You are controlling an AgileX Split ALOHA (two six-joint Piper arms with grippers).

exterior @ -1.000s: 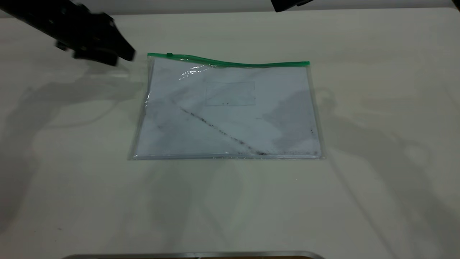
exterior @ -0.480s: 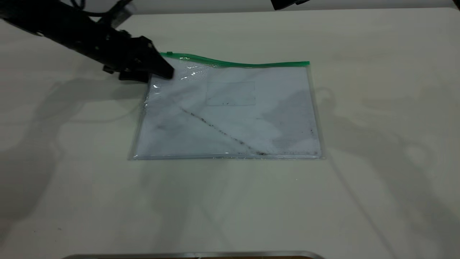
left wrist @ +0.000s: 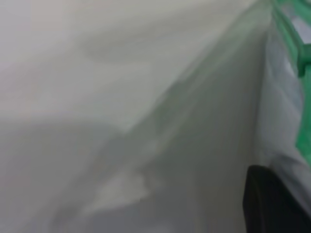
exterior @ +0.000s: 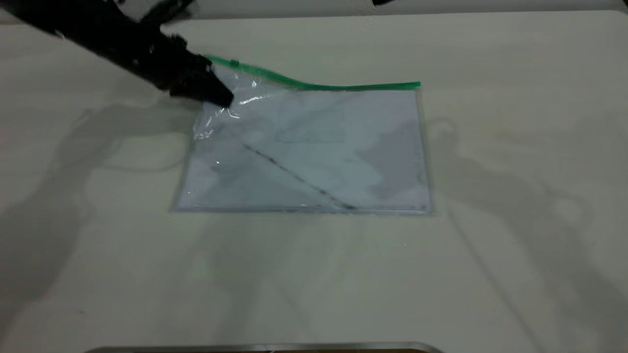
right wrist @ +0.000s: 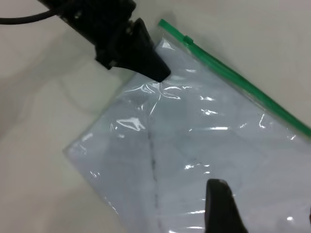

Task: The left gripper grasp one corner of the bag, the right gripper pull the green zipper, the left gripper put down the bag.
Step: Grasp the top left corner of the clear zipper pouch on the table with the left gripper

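Note:
I should use my right gripper to grab the small slider tab (exterior: 234,63) (right wrist: 187,40) of the green zipper, close to the bag's corner that my left gripper holds up.
The bag (exterior: 314,152) is a clear pouch with white sheets and a dark diagonal smudge, lying flat apart from its far-left corner. My left gripper (exterior: 216,95) is shut on that corner just below the green zipper (exterior: 343,87) and holds it raised, wrinkling the plastic. The small slider tab (exterior: 234,63) sits near the lifted end. The right wrist view shows the left gripper (right wrist: 160,75) pinching the bag (right wrist: 204,145) beside the zipper (right wrist: 243,82). My right gripper (right wrist: 265,213) hovers open above the bag's middle, apart from it. The left wrist view shows one dark finger (left wrist: 272,204) against plastic.
The pale table (exterior: 515,196) stretches wide on all sides of the bag. A metal strip (exterior: 265,348) runs along the near edge. Only a dark tip of the right arm (exterior: 380,2) shows at the far edge.
The left gripper came in from the left, closed on the bag's far-left corner and lifted it. The zipper's left end rose and the bag slid slightly leftward.

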